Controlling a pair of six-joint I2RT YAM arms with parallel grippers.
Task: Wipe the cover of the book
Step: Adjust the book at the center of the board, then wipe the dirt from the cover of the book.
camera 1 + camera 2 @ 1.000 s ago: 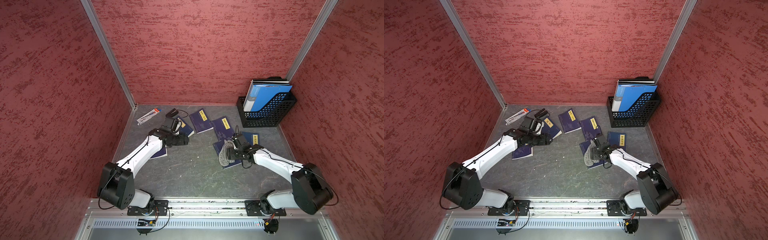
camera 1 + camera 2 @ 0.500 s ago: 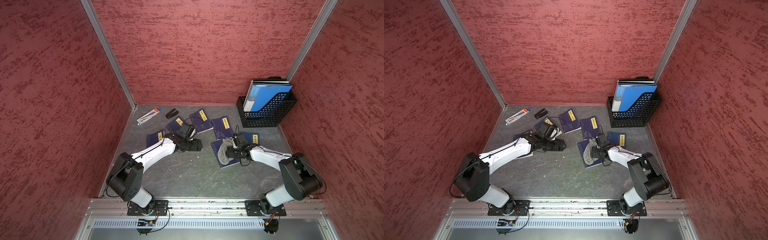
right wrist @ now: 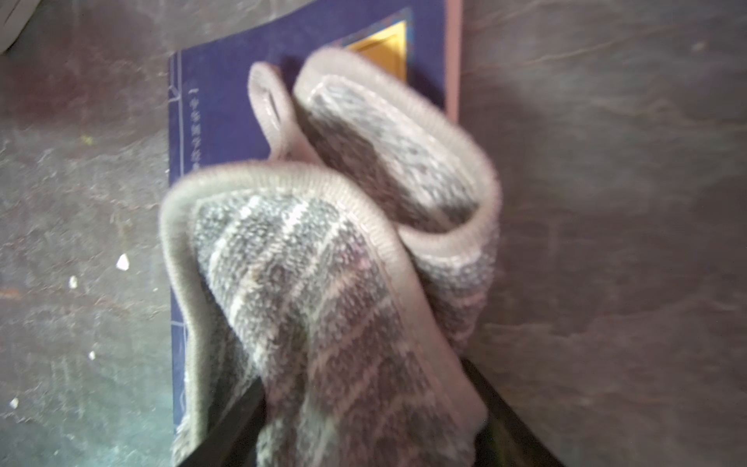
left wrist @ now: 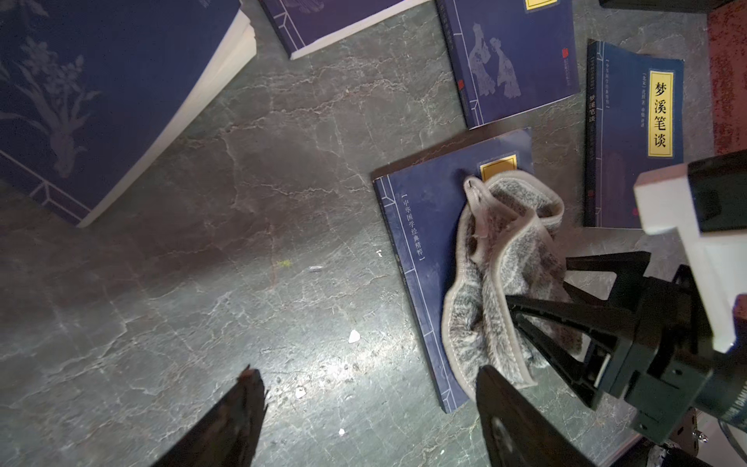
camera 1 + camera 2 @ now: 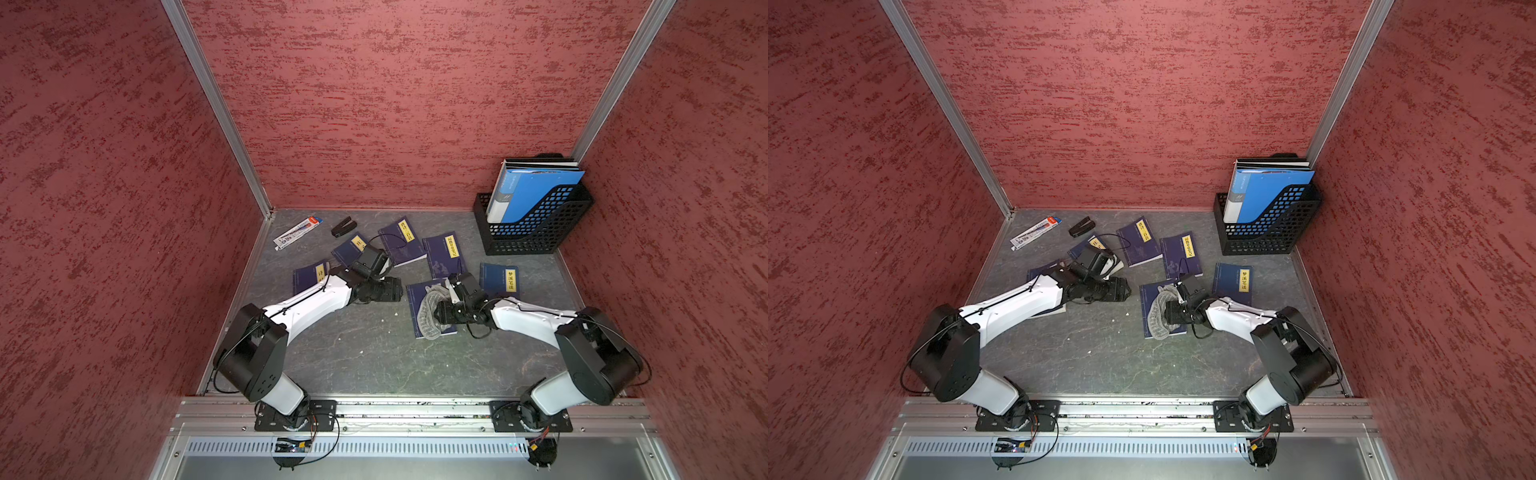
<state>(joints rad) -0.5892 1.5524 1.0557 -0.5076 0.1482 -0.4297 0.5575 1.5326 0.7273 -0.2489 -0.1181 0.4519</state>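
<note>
My right gripper should move in and pinch the cloth's middle (image 3: 292,319) before it wipes, as it is open with one finger past the cloth's edge.
A dark blue book (image 5: 415,300) with a yellow title label lies flat at the table's middle right, also seen in the left wrist view (image 4: 428,226) and the right wrist view (image 3: 226,81). A grey striped cloth (image 5: 430,308) (image 4: 497,258) (image 3: 323,263) lies bunched on its cover, hiding most of the label. My right gripper (image 5: 441,311) (image 3: 364,380) is closing on the cloth's near end. My left gripper (image 5: 395,289) (image 4: 368,372) hangs open and empty over bare table, just left of the book.
Several more blue books lie around, such as one (image 5: 444,253) behind and one (image 5: 498,278) to the right. A black mesh file basket (image 5: 532,239) with blue folders stands back right. A pen pack (image 5: 297,232) and a black stapler (image 5: 343,226) lie back left.
My left arm has swung from the back-left books rightward to the book's left side. My right gripper has shifted slightly left over the book with the cloth.
</note>
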